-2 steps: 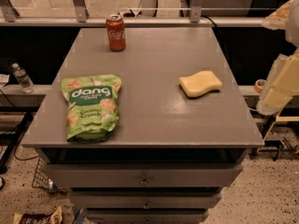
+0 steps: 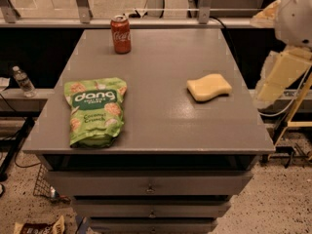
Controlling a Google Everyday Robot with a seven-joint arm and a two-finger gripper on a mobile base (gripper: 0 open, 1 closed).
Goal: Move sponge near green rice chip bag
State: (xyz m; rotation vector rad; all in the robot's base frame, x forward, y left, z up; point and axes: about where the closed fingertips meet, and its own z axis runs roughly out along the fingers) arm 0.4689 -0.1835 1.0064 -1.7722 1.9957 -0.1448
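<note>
Next, I move my gripper to the middle of the yellow sponge point(image 2: 210, 86) and close it there, leaving both ends of the sponge free.
The sponge point(image 2: 209, 87), a pale yellow block with wavy sides, lies flat on the right side of the grey table point(image 2: 161, 126). The green rice chip bag point(image 2: 94, 110), light green with white "dang" lettering, lies flat at the front left of the table, well apart from the sponge. Cream and white arm parts point(image 2: 282, 74) show at the right edge, beside and above the table's right side. The gripper itself is in view, open. Nothing touches the sponge or the bag.
A red soda can point(image 2: 121, 34) stands upright at the table's back left. Drawers point(image 2: 148, 184) sit under the tabletop. A water bottle point(image 2: 23, 81) stands on a low ledge to the left. A rail with posts point(image 2: 146, 13) runs behind the table.
</note>
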